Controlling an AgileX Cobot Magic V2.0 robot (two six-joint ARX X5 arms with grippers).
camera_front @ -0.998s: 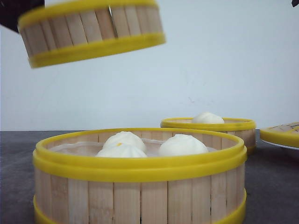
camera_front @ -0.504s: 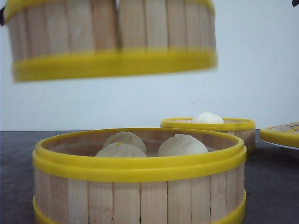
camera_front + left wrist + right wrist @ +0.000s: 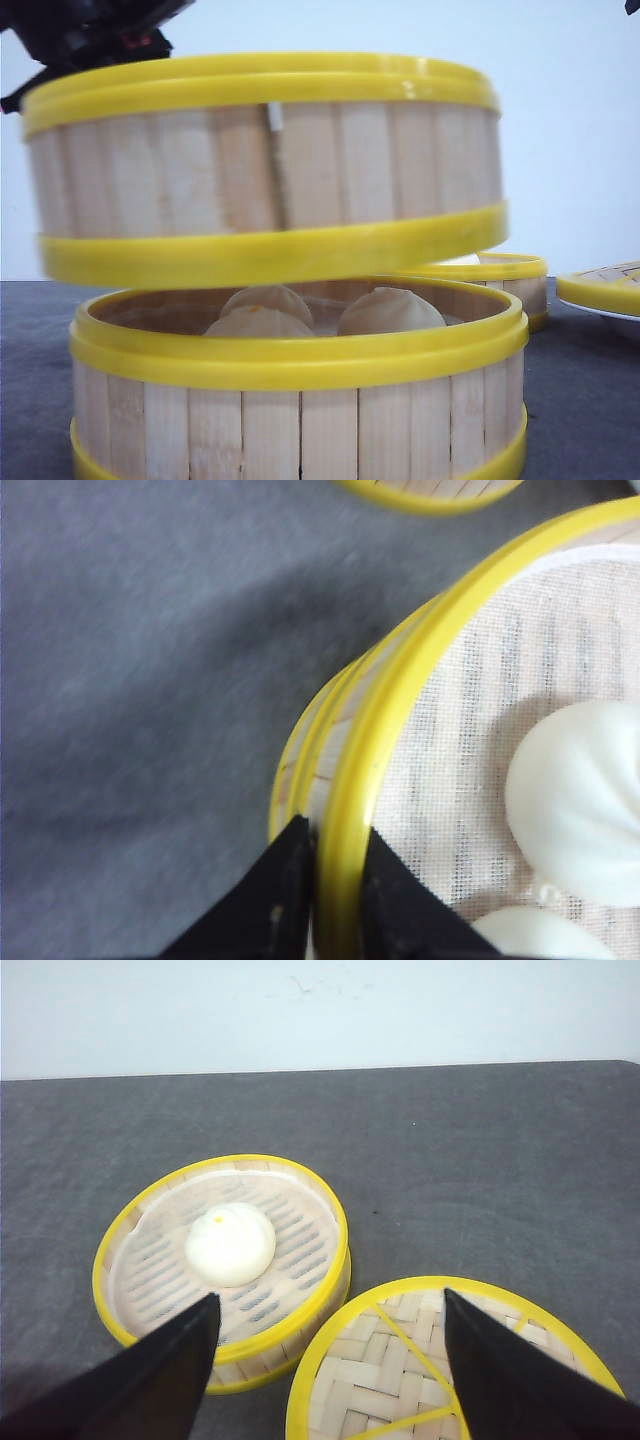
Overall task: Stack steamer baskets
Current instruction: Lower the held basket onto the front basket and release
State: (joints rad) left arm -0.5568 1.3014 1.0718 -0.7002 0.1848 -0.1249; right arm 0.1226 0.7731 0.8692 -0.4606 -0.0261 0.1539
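Observation:
The steamer basket in my left gripper needs to go down flat on the lower basket's yellow rim, over its buns (image 3: 299, 312), as I place it there.
My left gripper (image 3: 335, 835) is shut on the yellow top rim of a steamer basket (image 3: 270, 170). That basket hangs slightly tilted just over a second steamer basket (image 3: 300, 400) at the table's front, with a gap showing between them at the front. Buns (image 3: 385, 310) lie in the lower basket. The held basket (image 3: 400, 700) also carries buns (image 3: 580, 800) on a white cloth. A third steamer basket (image 3: 225, 1260) with one bun stands farther back on the right, half hidden in the front view. My right gripper (image 3: 330, 1298) is open and holds nothing, above that basket and the lid.
A flat woven lid with a yellow rim (image 3: 440, 1360) lies right beside the third basket and shows at the right edge of the front view (image 3: 600, 290). The table (image 3: 500, 1140) is dark grey, with a white wall behind it.
The held basket has come down from high on the left to just above the front basket. It now covers the left part of the far basket and most of its bun. The right side looks unchanged.

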